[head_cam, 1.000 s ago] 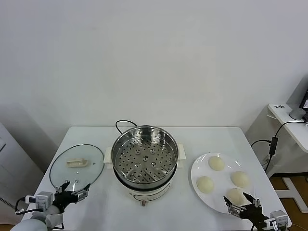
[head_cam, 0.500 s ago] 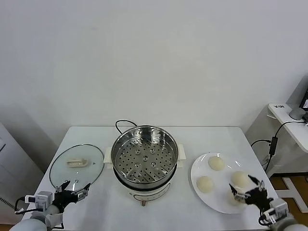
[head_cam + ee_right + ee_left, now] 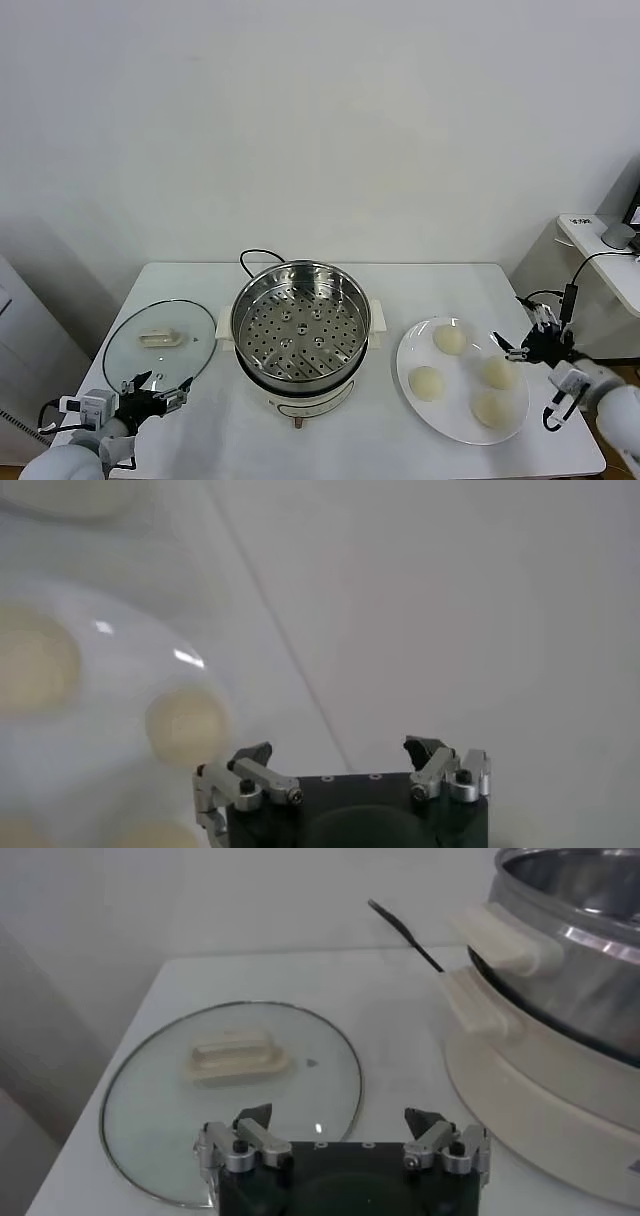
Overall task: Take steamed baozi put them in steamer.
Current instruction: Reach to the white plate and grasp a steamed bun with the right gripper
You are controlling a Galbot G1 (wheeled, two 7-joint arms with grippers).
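The middle of the baozi [image 3: 450, 340] [image 3: 188, 727] at the back of the white plate, the one farthest from the front baozi, will be gripped by my right gripper.
Several cream-white steamed baozi lie on a white plate [image 3: 455, 420] at the table's right: one at the back [image 3: 450, 340], one toward the steamer [image 3: 427, 382], one on the right [image 3: 499, 372], one nearest the front [image 3: 491, 407]. The steel steamer [image 3: 300, 322], with its perforated floor bare, stands mid-table. My right gripper [image 3: 518, 338] hovers open and empty by the plate's right rim, beside the right-hand bun. The right wrist view shows baozi [image 3: 186, 723] to the left of that gripper [image 3: 340, 752]. My left gripper [image 3: 155, 392] stays open at the front left.
A glass lid [image 3: 160, 345] with a cream handle lies flat left of the steamer, just ahead of the left gripper [image 3: 340, 1120]. In the left wrist view the steamer's white handle [image 3: 500, 938] and black cord [image 3: 405, 933] show. A side table with cables stands off to the right.
My right gripper has risen from the table's front edge and travelled back along the plate's right side. The left arm has shifted only slightly.
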